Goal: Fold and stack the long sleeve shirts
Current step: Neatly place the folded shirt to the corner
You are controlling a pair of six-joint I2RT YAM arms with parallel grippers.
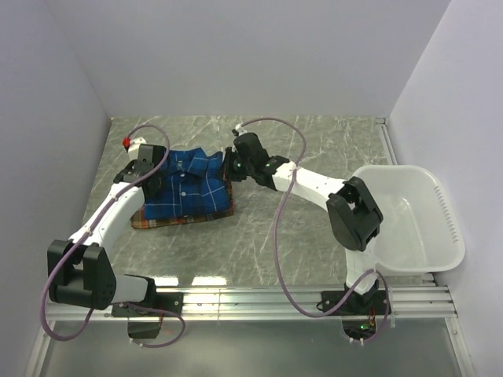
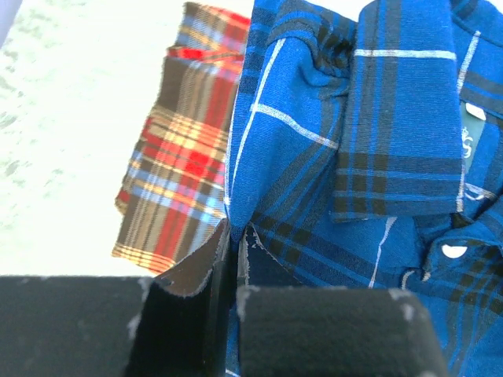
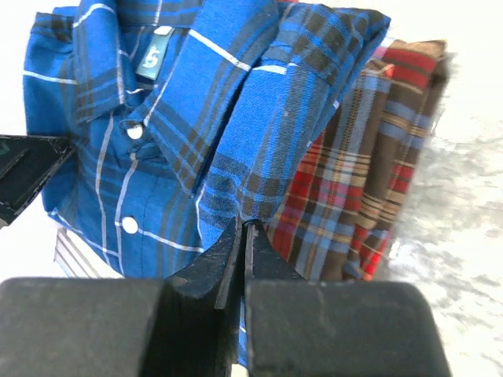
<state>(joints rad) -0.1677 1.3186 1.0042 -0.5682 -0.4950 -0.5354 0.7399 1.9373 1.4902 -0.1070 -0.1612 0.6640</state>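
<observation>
My left gripper needs to let go of the blue shirt's edge on the red-orange shirt's side strip (image 1: pixel 140 189) (image 2: pixel 195 196), close to the red-orange shirt's outer border.
The folded blue plaid shirt (image 1: pixel 187 187) lies on top of the folded red-orange plaid shirt (image 1: pixel 182 219), whose edges show at the front. My left gripper (image 1: pixel 154 176) is shut on the blue shirt's left edge (image 2: pixel 259 228), near the collar (image 2: pixel 393 118). My right gripper (image 1: pixel 233 166) is shut on the blue shirt's right edge (image 3: pixel 244 212). The red-orange shirt shows beside each pinch, in the left wrist view (image 2: pixel 177 173) and in the right wrist view (image 3: pixel 354 181).
A white plastic basket (image 1: pixel 440 228) stands at the right. A small red and white part (image 1: pixel 130 142) sits on my left arm's wrist camera mount. Grey walls close in the marble table (image 1: pixel 259 243) on three sides.
</observation>
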